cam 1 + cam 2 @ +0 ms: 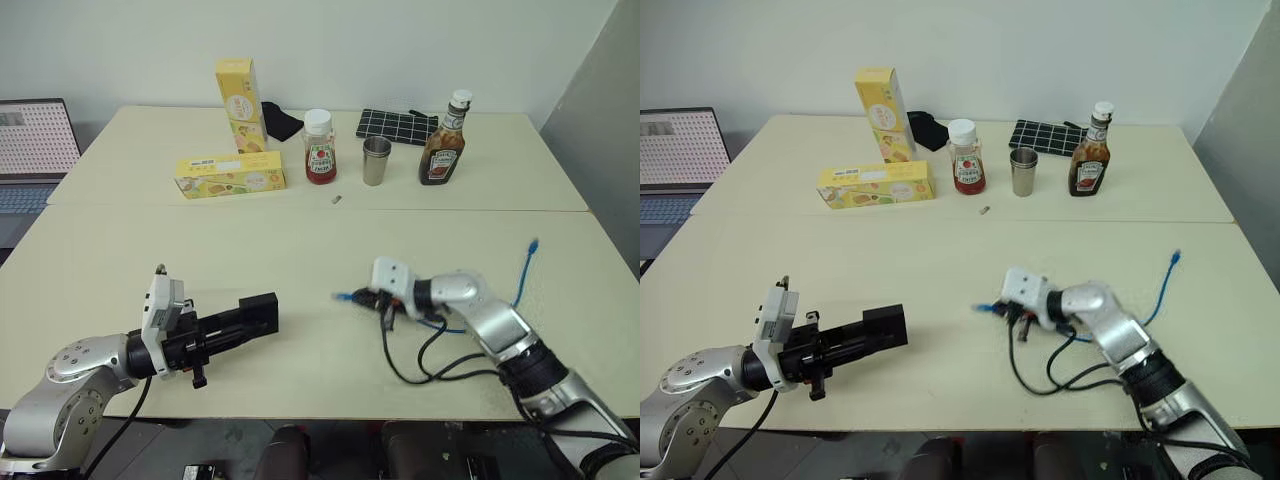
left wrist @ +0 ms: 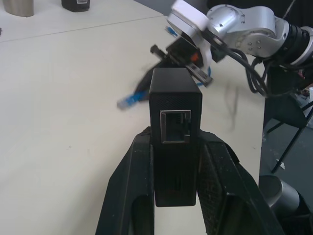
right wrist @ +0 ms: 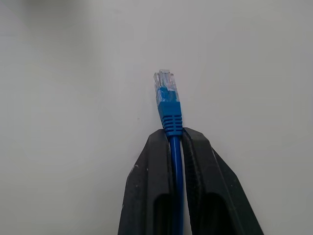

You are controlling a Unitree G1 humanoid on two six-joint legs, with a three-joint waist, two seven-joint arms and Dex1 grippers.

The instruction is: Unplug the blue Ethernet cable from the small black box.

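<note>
I should release the small black box with my left gripper on the table (image 1: 186, 253) in front of the flat yellow carton.
My left gripper (image 2: 173, 139) is shut on the small black box (image 2: 174, 98) and holds it off the table at the near left (image 1: 260, 310). The box's port faces the left wrist camera and nothing is plugged into it. My right gripper (image 3: 172, 133) is shut on the blue Ethernet cable (image 3: 166, 95) just behind its plug. The plug sticks out free past the fingertips, low over the table (image 1: 344, 296), a short way to the right of the box. The rest of the cable trails right, and its other plug (image 1: 533, 245) lies on the table.
At the back stand an upright yellow carton (image 1: 240, 100), a flat yellow carton (image 1: 230, 175), a red-label bottle (image 1: 320, 148), a steel cup (image 1: 376, 161) and a brown sauce bottle (image 1: 444, 142). Behind them lie a black grid mat (image 1: 398, 126) and a black cloth (image 1: 283, 122). A laptop (image 1: 35, 150) sits far left.
</note>
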